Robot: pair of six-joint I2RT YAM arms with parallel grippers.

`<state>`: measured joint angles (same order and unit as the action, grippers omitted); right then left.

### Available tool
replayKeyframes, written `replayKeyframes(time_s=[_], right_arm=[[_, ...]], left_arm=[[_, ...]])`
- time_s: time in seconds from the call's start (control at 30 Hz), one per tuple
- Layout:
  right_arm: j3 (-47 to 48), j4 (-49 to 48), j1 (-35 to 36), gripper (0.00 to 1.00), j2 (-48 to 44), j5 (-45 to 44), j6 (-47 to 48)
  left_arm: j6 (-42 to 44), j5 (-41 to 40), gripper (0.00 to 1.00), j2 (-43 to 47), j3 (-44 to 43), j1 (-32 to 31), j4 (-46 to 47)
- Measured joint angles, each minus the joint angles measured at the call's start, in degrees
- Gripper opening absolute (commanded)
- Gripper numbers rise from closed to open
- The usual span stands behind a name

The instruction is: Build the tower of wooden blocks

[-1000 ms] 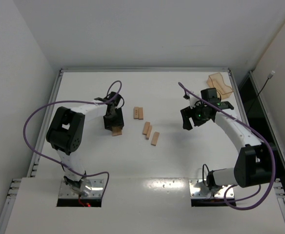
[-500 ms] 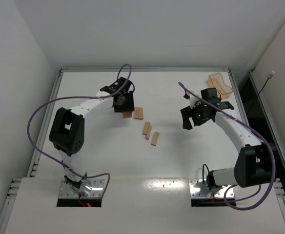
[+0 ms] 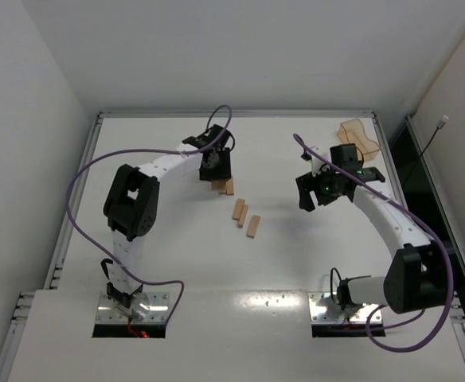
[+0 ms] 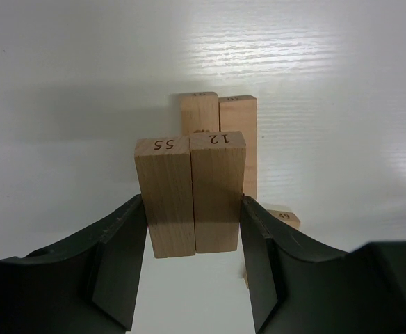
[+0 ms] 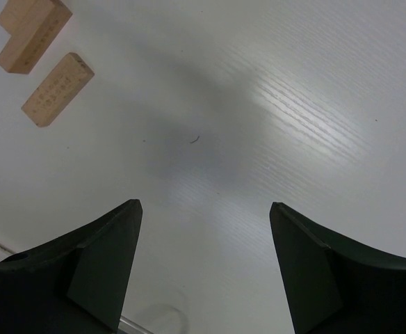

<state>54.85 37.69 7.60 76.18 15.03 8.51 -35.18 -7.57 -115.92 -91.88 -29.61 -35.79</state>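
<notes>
My left gripper is going to let go of its wood blocks on top of the pair (image 3: 226,185) (image 4: 220,147) lying side by side on the table.
My left gripper (image 3: 216,165) (image 4: 192,212) is shut on two wood blocks (image 4: 190,193) held side by side, marked 55 and 12. They hang above a pair of wood blocks (image 3: 225,187) (image 4: 220,115) lying side by side on the table, running the same way and covering their near ends. Three more loose blocks (image 3: 239,209) (image 3: 253,226) lie apart to the near right; they also show in the right wrist view (image 5: 35,31) (image 5: 57,89). Part of one of them peeks out beside my left gripper's right finger. My right gripper (image 3: 315,196) (image 5: 204,209) hovers open over bare table. No crossed tower shows.
A translucent orange-tan tray (image 3: 358,137) sits at the table's far right corner. The table's raised rim (image 3: 232,114) runs along the back. My left arm's purple cable (image 3: 81,171) loops out over the left side.
My left arm has swung away from me and to the right, carrying its two blocks from the left of the lying pair to above it. The right arm has barely moved.
</notes>
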Motion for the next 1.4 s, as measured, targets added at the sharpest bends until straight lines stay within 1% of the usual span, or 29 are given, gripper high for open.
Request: replayKeyframes(time_s=[0.47, 0.77, 1.4], right_arm=[[-0.52, 0.07, -1.44, 0.71, -0.70, -0.13, 0.00], [-1.31, 0.07, -2.03, 0.71, -0.72, -0.09, 0.00], [-1.60, 0.04, -2.67, 0.71, -0.72, -0.07, 0.00]], left_arm=[[0.24, -0.28, 0.00, -2.69, -2.54, -0.79, 0.22], [0.61, -0.59, 0.00, -6.01, -4.09, -1.14, 0.35], [0.68, -0.81, 0.00, -7.69, -6.05, -2.03, 0.72]])
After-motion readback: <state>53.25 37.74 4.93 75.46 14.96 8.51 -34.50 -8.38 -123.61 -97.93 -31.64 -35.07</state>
